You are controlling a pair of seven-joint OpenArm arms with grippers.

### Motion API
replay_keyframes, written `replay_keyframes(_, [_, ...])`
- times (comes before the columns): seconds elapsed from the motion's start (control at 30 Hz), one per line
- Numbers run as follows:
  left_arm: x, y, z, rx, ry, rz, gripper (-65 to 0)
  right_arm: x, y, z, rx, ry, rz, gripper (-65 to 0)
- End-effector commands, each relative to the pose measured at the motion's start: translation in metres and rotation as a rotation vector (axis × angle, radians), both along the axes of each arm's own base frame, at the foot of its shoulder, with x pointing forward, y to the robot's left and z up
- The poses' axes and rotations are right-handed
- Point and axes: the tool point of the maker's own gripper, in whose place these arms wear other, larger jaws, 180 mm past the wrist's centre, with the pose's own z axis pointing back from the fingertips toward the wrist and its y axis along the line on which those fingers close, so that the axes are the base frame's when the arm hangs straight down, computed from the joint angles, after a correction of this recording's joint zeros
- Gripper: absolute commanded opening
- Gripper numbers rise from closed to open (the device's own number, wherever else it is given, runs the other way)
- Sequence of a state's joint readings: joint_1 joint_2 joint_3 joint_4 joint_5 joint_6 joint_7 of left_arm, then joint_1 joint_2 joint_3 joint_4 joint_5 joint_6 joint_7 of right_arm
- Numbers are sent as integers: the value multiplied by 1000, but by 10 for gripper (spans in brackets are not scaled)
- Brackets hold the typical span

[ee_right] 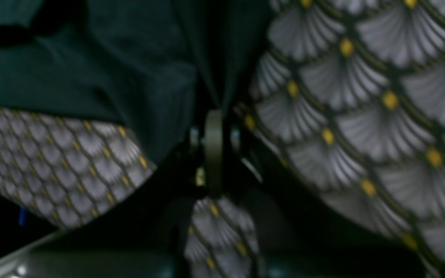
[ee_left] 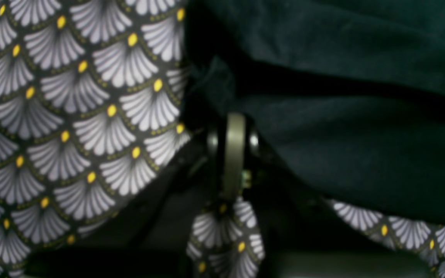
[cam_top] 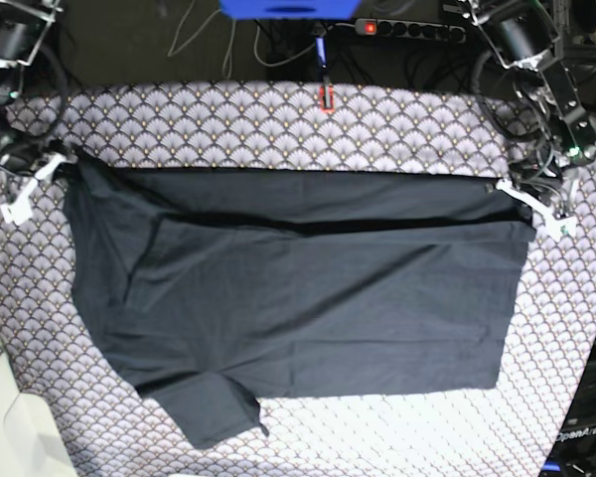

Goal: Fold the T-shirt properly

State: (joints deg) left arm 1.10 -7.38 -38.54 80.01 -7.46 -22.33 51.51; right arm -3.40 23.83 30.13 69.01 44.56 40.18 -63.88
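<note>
The robot's left gripper needs to let go of the corner of the black T-shirt on the patterned tablecloth (cam_top: 520, 147), once it has pulled that corner a little closer to the robot's base.
The black T-shirt (cam_top: 308, 298) lies spread across the scallop-patterned tablecloth (cam_top: 278, 124), with one short sleeve at the near left. Its far edge is pulled into a straight, taut band between the two grippers. My left gripper (cam_top: 512, 189) is at the far right corner in the base view, shut on the dark fabric (ee_left: 361, 146), which bunches at the gripper's tip (ee_left: 233, 116). My right gripper (cam_top: 65, 159) is at the far left corner. There the shirt cloth (ee_right: 72, 69) draws into narrow folds at the closed tip (ee_right: 214, 112).
Patterned tablecloth (ee_left: 72, 116) (ee_right: 361, 96) shows beside each gripper. A power strip (cam_top: 407, 30), cables and a blue object (cam_top: 288, 8) sit beyond the table's far edge. A small red item (cam_top: 328, 96) lies at the far middle. The table's left edge (cam_top: 0, 417) is near.
</note>
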Motion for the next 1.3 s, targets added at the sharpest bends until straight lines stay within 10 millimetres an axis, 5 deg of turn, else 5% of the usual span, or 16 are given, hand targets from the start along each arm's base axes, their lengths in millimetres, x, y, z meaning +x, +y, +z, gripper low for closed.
replay_keyframes(0.0, [-11,-1,-4,12,60,-15,-650,-2,-17,9,-58,10,12,-650])
replay_keyframes(0.2, [-29,5,12,65,114,-34,-650,-16,-25,18,-128,58,70,-650])
replay_keyframes(0.43, [-50,9,22,112,160,-48,-650,-47,-24,4,-126,128,75,-650])
replay_keyframes(0.67, [-50,26,26,147,170,-47,-650,-66,-24,-5,-122,151,65,-650])
replay_keyframes(1.07, [-48,21,26,136,163,-54,-650,-76,-25,-9,-123,168,64,-650])
replay_keyframes(1.27, [-47,21,29,141,154,-54,-419,-74,-27,-8,-124,163,59,-543])
